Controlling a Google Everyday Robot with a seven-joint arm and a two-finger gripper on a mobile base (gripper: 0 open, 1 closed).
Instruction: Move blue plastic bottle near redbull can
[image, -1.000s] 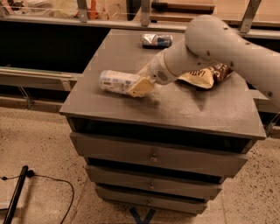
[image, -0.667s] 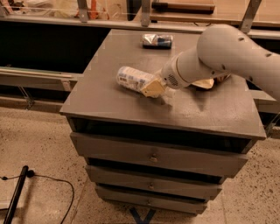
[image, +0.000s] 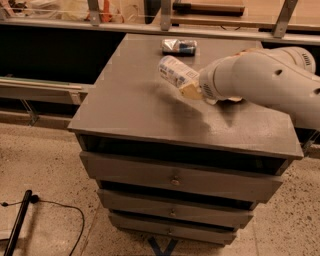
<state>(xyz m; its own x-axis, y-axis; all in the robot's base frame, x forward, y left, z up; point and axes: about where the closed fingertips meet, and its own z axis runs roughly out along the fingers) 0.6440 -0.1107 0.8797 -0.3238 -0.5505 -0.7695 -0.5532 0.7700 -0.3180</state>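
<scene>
Next, my gripper releases the blue plastic bottle on the cabinet top (image: 175, 57), just in front of the redbull can. The bottle is now tilted above the top's middle.
The blue plastic bottle (image: 176, 73), clear with a pale blue-white label, is held tilted above the middle of the grey cabinet top (image: 140, 105). My gripper (image: 192, 90) is shut on its lower end, its yellowish fingers in plain view at the tip of the white arm (image: 260, 80). The redbull can (image: 179, 46), silver and dark blue, lies on its side at the far edge of the top, a short way beyond the bottle.
The grey cabinet has several drawers (image: 175, 180) below. A chip bag is hidden behind the arm, apart from a sliver. A shelf rail (image: 150, 25) with metal posts runs behind. A black cable (image: 45, 210) lies on the speckled floor at the left.
My gripper has lifted the bottle off the left part of the top and carried it right and away, toward the redbull can.
</scene>
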